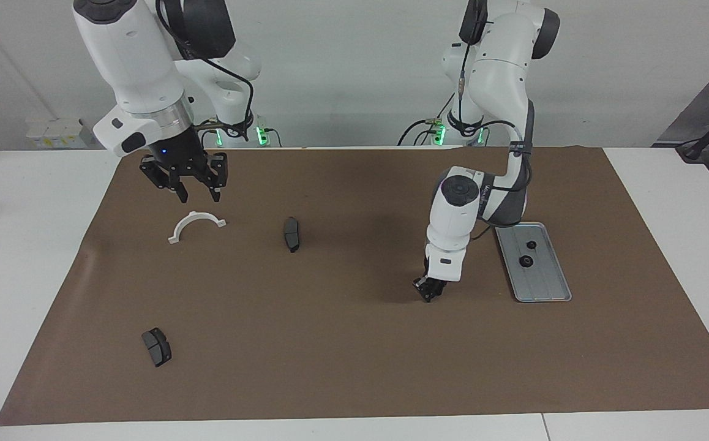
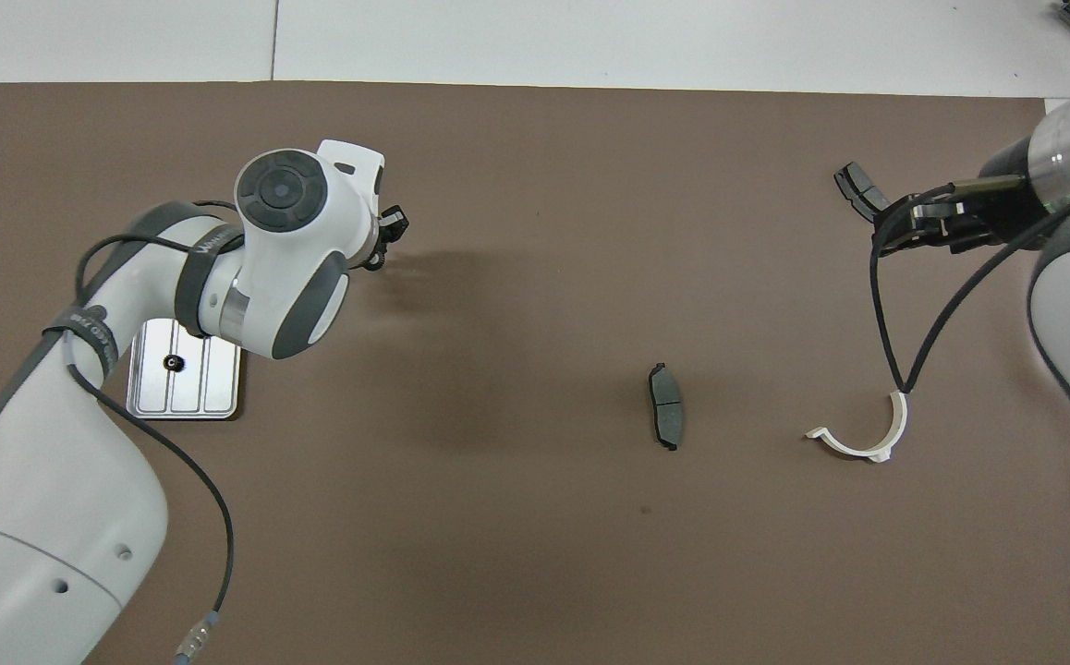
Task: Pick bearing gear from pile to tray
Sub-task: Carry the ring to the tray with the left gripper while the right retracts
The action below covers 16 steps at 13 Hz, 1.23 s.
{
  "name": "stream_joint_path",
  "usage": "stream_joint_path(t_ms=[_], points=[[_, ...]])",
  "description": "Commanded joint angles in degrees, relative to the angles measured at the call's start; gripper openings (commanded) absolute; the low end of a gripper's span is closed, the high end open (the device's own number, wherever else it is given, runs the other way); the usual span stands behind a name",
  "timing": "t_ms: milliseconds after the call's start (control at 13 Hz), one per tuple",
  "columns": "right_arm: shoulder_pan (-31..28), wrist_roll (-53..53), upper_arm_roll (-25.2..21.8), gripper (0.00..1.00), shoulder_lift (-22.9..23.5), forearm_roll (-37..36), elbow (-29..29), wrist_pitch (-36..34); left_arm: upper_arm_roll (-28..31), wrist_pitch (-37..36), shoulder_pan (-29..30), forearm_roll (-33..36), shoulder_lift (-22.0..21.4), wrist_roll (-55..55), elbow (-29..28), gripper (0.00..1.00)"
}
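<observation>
I need to release the bearing gear from my left gripper near the middle of the silver ridged tray (image 2: 175, 310), next to the gears that are there. The bearing gear now hangs low over the mat.
The silver ridged tray (image 1: 544, 288) lies on the brown mat at the left arm's end, with two small black bearing gears (image 1: 525, 261) in it; one gear (image 2: 172, 363) shows on the tray (image 2: 212, 392) in the overhead view. My left gripper (image 1: 429, 291) hangs low over the mat beside the tray, fingertips drawn together on a small dark gear that barely shows at its tips (image 2: 374, 262). What is left of the pile is scattered toward the right arm's end. There my right gripper (image 1: 199, 195) hangs open and empty above the white half-ring bracket (image 1: 196, 224).
A dark brake pad (image 1: 291, 234) lies mid-mat beside the bracket (image 2: 863, 434). A second pad (image 1: 157, 346) lies farther from the robots, toward the right arm's end. The first pad (image 2: 665, 417) also shows from overhead.
</observation>
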Motion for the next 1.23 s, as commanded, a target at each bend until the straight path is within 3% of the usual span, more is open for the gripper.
stream_joint_path(t_ms=[0, 231, 385, 538, 615, 692, 1000, 1077, 1154], points=[[3.44, -5.34, -6.16, 1.0, -1.37, 2.25, -1.27, -0.55, -0.35, -6.01, 7.78, -6.2, -7.86, 13.25, -2.84, 0.0], [8.45, -5.52, -14.42, 1.0, -1.63, 4.01, -1.88, 0.15, -0.18, -11.48, 18.68, -9.92, -9.98, 32.33, -3.8, 0.0], [8.55, -5.44, -14.88, 1.0, -2.33, 4.01, -3.11, 0.33, 0.0, -5.55, 22.12, -9.93, -11.82, 37.02, -9.93, 0.0], [8.55, -5.52, -14.88, 1.0, -4.17, 4.01, -6.69, 0.59, 0.0, 7.27, 23.19, -9.93, -12.62, 37.39, -18.37, 0.0], [8.81, -5.44, -14.79, 1.0, -5.75, 4.01, -9.85, 2.25, 0.0, 10.46, 22.93, -9.93, -11.92, 37.22, -19.79, 0.0], [9.16, -5.44, -14.62, 1.0, -6.81, 4.01, -12.49, 3.57, 0.0, 11.1, 23.19, -9.93, -11.57, 37.56, -20.07, 0.0], [8.81, -5.53, -14.18, 1.0, -6.73, 3.92, -12.52, 3.49, 0.09, 11.72, 22.84, -9.93, -10.16, 39.58, -21.64, 0.0], [8.64, -5.44, -14.18, 1.0, -6.64, 3.84, -12.43, 3.58, 0.0, 12.07, 23.1, -9.93, -10.07, 40.28, -21.91, 0.05], [8.46, -5.44, -14.18, 1.0, -6.64, 3.92, -12.52, 3.58, 0.09, 11.99, 23.19, -9.93, -9.99, 41.77, -21.92, 0.28]])
